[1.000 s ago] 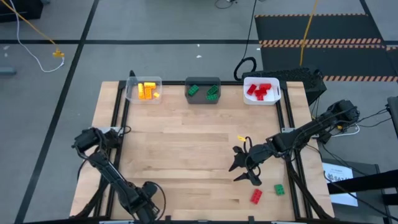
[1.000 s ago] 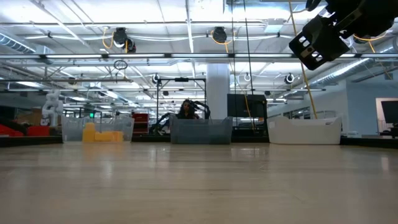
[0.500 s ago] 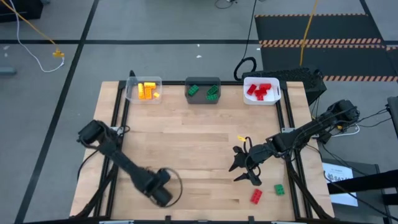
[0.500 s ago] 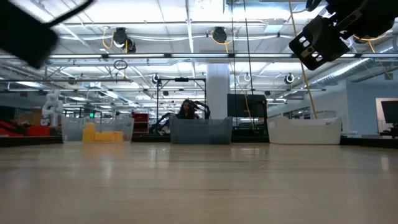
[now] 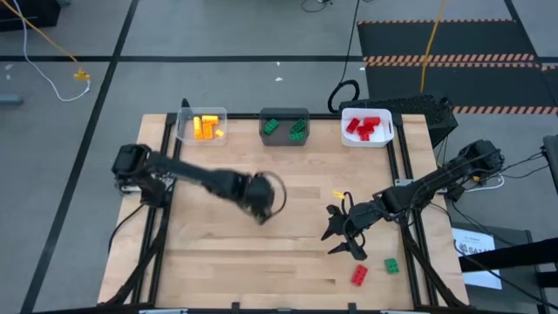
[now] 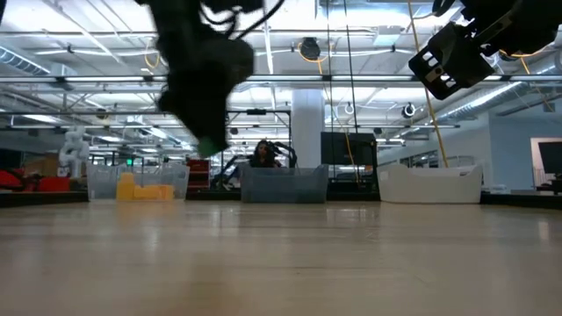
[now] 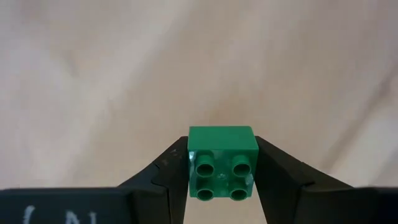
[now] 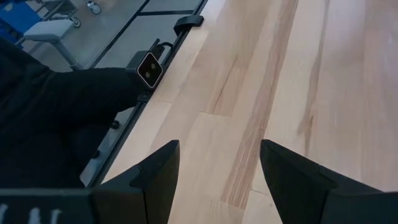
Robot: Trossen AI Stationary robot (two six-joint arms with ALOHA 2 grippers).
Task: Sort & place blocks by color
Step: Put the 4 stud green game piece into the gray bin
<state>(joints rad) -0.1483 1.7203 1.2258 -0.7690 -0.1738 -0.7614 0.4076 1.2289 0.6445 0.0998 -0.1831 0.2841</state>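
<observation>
My left gripper is to put the small green block down in the dark grey bin [image 5: 273,136], next to the lone green block.
My left gripper [image 5: 261,206] hangs over the middle of the table, shut on a small green block [image 7: 222,165]; the low view shows it blurred, well above the wood [image 6: 208,132]. My right gripper [image 5: 344,234] waits open above the table's right part, nothing between its fingers [image 8: 219,168]. A red block [image 5: 359,275] and a green block [image 5: 392,265] lie loose near the near right corner. At the far edge stand a clear bin [image 5: 202,126] with yellow blocks, a dark grey bin [image 5: 285,126] with green ones and a white bin [image 5: 366,128] with red ones. My left gripper pinches the green block by two opposite side walls [image 7: 191,167], one finger [image 7: 165,177] on each side. The fingers come from above, pointing steeply down. The block is lifted clear of the table, its studded top turned toward the wrist camera.
Black rails run along the table's left and right edges [image 5: 166,174]. Bare wood lies between the left gripper and the bins. Beyond the far edge the low view shows a workshop with a person seated [image 6: 263,154] behind the grey bin.
My left gripper has swung from the table's near left corner toward the middle, going right and toward the far edge while rising and turning about its wrist. The right arm has kept still.
</observation>
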